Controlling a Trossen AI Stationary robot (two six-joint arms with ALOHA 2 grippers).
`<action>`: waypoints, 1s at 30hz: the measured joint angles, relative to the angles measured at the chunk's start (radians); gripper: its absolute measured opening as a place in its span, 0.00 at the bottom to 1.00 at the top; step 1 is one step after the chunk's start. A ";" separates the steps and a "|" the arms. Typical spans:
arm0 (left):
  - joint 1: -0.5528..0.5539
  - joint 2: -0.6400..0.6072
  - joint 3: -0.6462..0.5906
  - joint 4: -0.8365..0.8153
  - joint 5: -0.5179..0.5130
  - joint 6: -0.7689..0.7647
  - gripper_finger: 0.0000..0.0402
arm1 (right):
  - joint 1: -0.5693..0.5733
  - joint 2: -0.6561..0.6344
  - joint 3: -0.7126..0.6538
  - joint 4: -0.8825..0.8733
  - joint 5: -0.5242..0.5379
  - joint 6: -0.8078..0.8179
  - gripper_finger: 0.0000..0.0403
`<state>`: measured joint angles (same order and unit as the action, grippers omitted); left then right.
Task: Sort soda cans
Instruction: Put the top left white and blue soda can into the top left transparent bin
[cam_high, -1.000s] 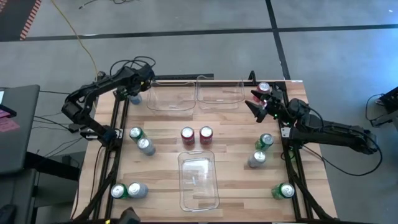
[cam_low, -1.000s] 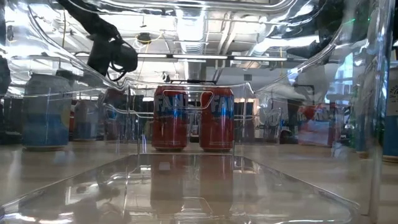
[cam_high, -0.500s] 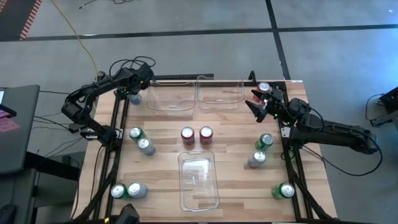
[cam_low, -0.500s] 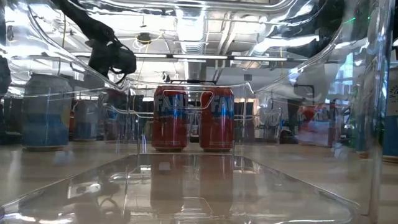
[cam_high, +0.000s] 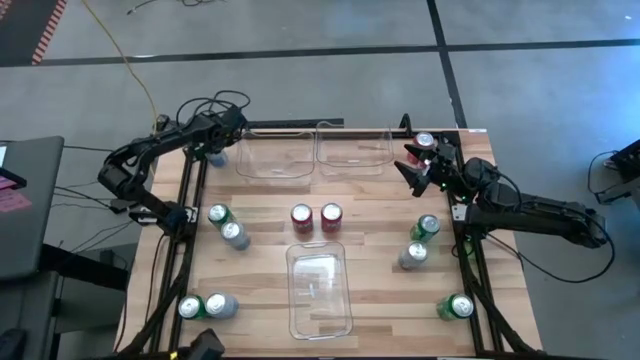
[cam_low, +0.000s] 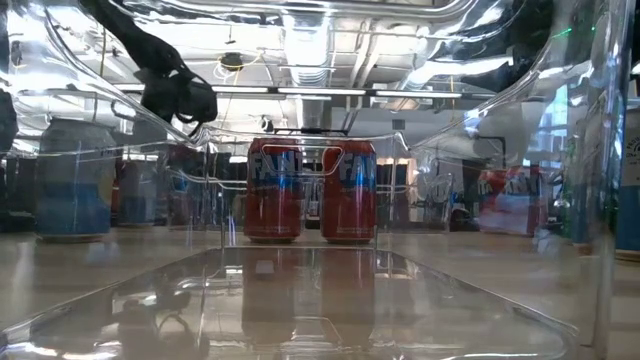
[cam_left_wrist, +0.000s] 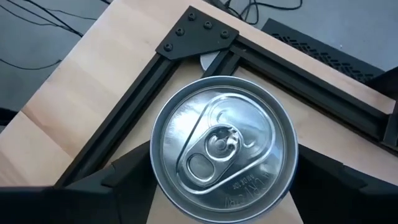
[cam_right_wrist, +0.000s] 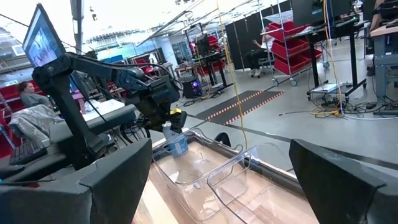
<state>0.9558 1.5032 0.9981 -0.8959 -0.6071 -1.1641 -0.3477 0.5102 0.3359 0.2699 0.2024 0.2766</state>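
My left gripper is going to release the silver can in the far clear bin (cam_high: 262, 158) nearest my left gripper, toward the bin's outer side.
Soda cans stand upright about the table in the high view: two red (cam_high: 301, 217) (cam_high: 331, 216), a green (cam_high: 218, 213) and silver (cam_high: 234, 235) pair on the left, another pair near the left front (cam_high: 205, 306), and three on the right (cam_high: 426, 226) (cam_high: 412, 255) (cam_high: 459, 306). My left gripper (cam_high: 214, 152) is over the far-left corner, shut on a silver can (cam_left_wrist: 222, 148). My right gripper (cam_high: 412, 163) is open at the far-right corner, beside a red can (cam_high: 425, 141) that it does not touch. My left gripper pinches the silver can by its side wall just below the rim (cam_left_wrist: 155, 163), one finger (cam_left_wrist: 118, 177) on each side. The fingers come from above, pointing down. The can stays upright under the gripper (cam_right_wrist: 176, 142); its base is hidden, so I cannot tell whether it is lifted.
Three clear plastic bins lie on the table: two side by side at the far edge (cam_high: 275, 165) (cam_high: 352, 152) and one at the near middle (cam_high: 318, 290). A black frame rail (cam_left_wrist: 205, 37) meets at the corner under the held can. Bare wood shows between the can groups.
My left gripper has drifted slightly toward the table's left edge with the silver can still in it. The other cans, the bins and my right gripper have kept their places.
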 joint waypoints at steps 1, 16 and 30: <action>-0.002 0.000 0.000 0.000 0.000 0.000 0.73 | 0.000 0.000 0.000 0.000 0.000 0.000 0.99; -0.061 -0.171 0.008 -0.023 0.026 0.214 0.74 | 0.000 0.000 0.000 0.007 0.000 -0.016 0.99; -0.200 -0.388 0.201 -0.064 0.033 0.534 0.74 | 0.000 0.000 0.001 0.008 0.000 -0.015 0.99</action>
<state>0.7556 1.1149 1.1991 -0.9600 -0.5739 -0.6305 -0.3474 0.5105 0.3367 0.2783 0.2025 0.2621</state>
